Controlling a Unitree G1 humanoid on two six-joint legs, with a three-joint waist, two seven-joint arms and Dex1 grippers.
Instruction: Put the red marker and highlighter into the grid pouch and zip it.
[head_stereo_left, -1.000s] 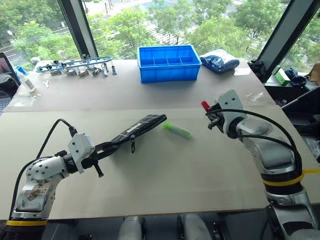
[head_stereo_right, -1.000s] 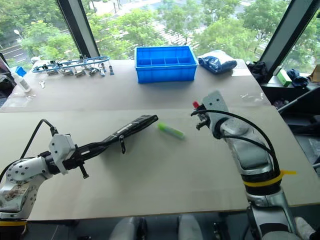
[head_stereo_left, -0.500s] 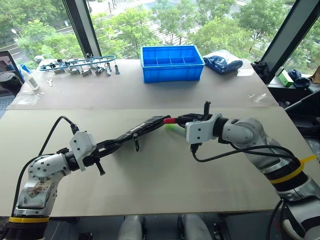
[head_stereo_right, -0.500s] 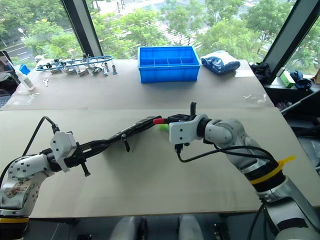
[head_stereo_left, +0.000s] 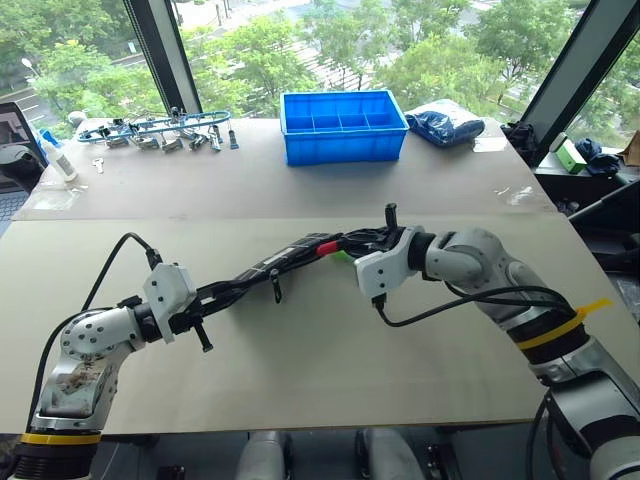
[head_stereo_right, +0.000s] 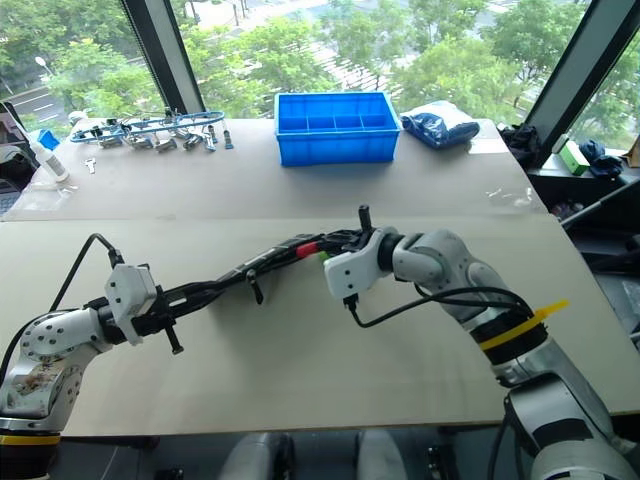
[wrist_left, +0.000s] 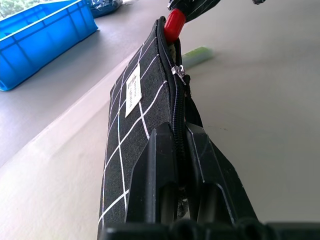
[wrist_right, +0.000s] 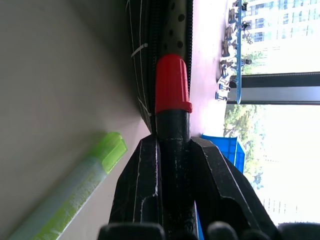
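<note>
Next, my right gripper lets go of the red marker inside the open far end of the grid pouch (head_stereo_left: 287, 259) (wrist_right: 174, 31).
My left gripper (head_stereo_left: 213, 297) is shut on the near end of the grid pouch (head_stereo_left: 272, 267), a black pouch with white lines held up off the table and reaching toward the middle. In the left wrist view the pouch (wrist_left: 129, 112) stands on edge with its zipper facing up and open at the far end. My right gripper (head_stereo_left: 352, 243) is shut on the red marker (head_stereo_left: 327, 246), which lies level. The marker's red cap (wrist_right: 172, 84) is right at the pouch's open far end. The light green highlighter (wrist_right: 75, 192) lies on the table just beside and below the marker.
A blue divided bin (head_stereo_left: 343, 125) stands at the back centre, with a blue bag (head_stereo_left: 445, 120) to its right. Metal tools (head_stereo_left: 155, 130) and a small bottle (head_stereo_left: 55, 160) lie at the back left. A seam runs across the table behind the pouch.
My right arm swung left and rolled, bringing the marker from upright at the right down to level with its red cap at the pouch's open end. The left gripper kept still.
</note>
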